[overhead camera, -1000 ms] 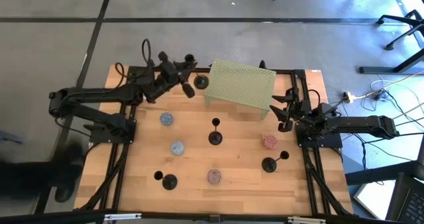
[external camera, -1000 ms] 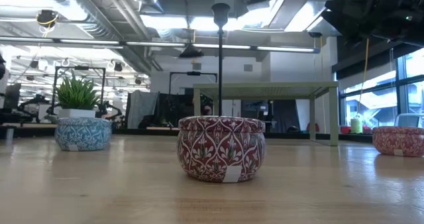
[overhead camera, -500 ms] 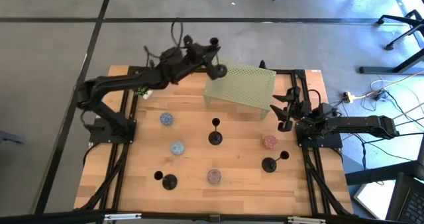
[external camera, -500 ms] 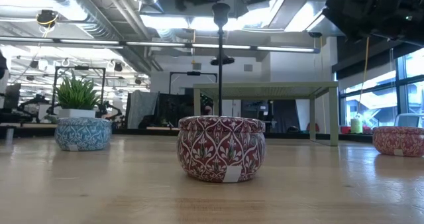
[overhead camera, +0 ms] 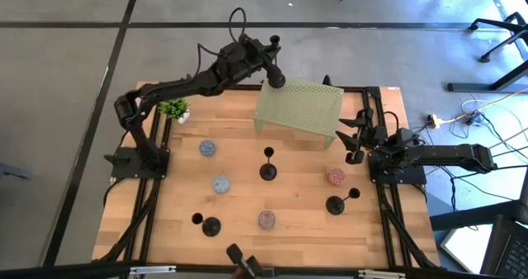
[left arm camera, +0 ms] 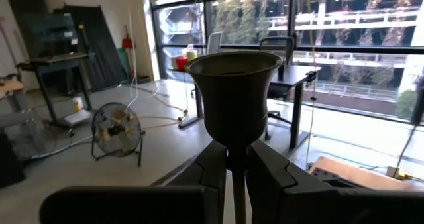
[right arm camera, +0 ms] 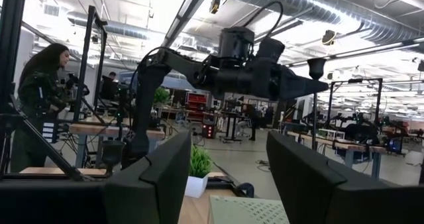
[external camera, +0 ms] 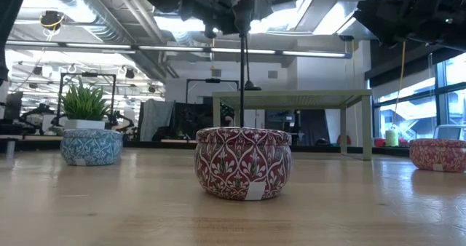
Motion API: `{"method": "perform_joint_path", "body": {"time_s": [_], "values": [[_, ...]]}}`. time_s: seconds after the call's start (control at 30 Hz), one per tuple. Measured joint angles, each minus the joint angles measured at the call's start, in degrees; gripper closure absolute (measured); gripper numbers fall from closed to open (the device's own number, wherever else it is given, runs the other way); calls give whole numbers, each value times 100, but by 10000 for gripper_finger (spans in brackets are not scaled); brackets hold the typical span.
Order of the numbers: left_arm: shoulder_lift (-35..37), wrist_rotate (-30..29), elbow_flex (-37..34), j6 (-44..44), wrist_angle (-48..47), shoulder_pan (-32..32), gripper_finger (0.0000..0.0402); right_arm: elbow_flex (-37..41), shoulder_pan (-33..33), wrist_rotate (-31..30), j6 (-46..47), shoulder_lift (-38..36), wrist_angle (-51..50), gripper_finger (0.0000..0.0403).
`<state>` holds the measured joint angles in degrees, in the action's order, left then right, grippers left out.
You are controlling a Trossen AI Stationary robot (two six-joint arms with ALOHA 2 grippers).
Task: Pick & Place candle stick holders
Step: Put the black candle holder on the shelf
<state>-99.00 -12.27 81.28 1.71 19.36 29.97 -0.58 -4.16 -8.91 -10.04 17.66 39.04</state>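
Observation:
My left hand needs to set the black candle stick holder on the green stand's far corner (overhead camera: 271,83) nearest the plant. The holder now hangs just above the stand's top.
My left gripper (overhead camera: 271,61) is shut on one black candle stick holder (left arm camera: 233,91) and carries it in the air at the far-left corner of the green perforated stand (overhead camera: 299,107). In the low view the holder's round base (external camera: 251,88) hangs just above the stand's top. Three more candle stick holders stand on their round bases on the wood: one mid-table (overhead camera: 268,170), one at the near right (overhead camera: 335,205), one at the near left (overhead camera: 210,226). At the table's right edge my right gripper (overhead camera: 353,145) waits open, with nothing between its fingers. My left gripper pinches the holder's thin stem (left arm camera: 237,184) just under the cup, between its two fingers (left arm camera: 212,174). The fingers lie level, coming from the table's left, across the stem. The holder stands upright in the hold, lifted clear of table and stand.
Two blue tins (overhead camera: 207,148) (overhead camera: 220,183) and two red tins (overhead camera: 336,177) (overhead camera: 266,220) stand among the holders. A small potted plant (overhead camera: 173,110) sits at the far left. Black frame rails run along both sides of the table.
My left gripper has swung toward the table's right and far edge, carrying the holder upright from the far-left area to the stand's far-left corner. It has stayed shut on the holder throughout.

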Motion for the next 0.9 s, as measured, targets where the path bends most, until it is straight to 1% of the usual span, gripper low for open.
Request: {"method": "perform_joint_path", "body": {"time_s": [0.13,0.37,0.73,0.9], "values": [[-4,-2,0,-86,-236,84,368,0,0,0,13,-1,-2,199],[-4,-1,0,-147,-313,156,368,0,0,0,171,-1,1,199],[-4,15,0,-111,-441,165,368,0,0,0,175,-1,1,199],[-21,439,0,-104,-553,165,364,0,0,0,166,-1,25,199]]}}
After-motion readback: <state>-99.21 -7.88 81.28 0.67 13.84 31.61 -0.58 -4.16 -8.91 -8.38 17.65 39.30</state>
